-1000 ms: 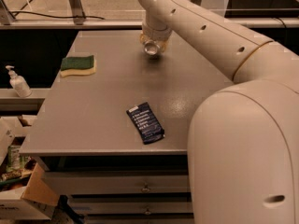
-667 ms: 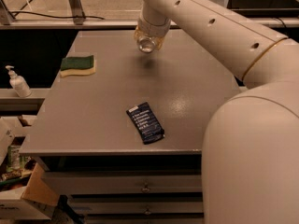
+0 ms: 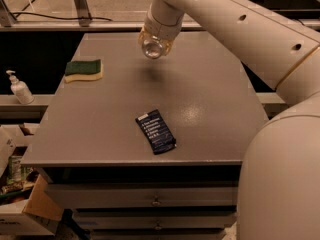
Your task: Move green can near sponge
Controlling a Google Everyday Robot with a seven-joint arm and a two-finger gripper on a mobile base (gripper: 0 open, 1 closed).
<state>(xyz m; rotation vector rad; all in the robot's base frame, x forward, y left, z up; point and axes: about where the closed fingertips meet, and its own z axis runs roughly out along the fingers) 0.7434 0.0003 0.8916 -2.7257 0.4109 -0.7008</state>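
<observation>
The robot's gripper should release the green can, now held above the table, on the grey table (image 3: 108, 82), next to the sponge's front corner nearest the snack wrapper.
The sponge (image 3: 83, 69), dark green on top over pale yellow foam, lies on the grey table (image 3: 210, 99) at its far left. My gripper (image 3: 153, 43) hangs from the arm over the far middle of the table, to the right of the sponge. It is shut on the green can (image 3: 151, 48), of which only the shiny silver round end shows, facing the camera. The can's printed sides are hidden by the gripper. The can is held above the table and casts a faint shadow below it.
A flat dark blue snack wrapper (image 3: 155, 131) lies near the table's front middle. A soap dispenser (image 3: 20, 88) stands on a shelf left of the table. Cardboard boxes (image 3: 20, 204) sit on the floor at lower left. My arm (image 3: 240, 29) spans the right side.
The gripper with the can has moved a little to the left, toward the sponge. The sponge and the wrapper have not moved.
</observation>
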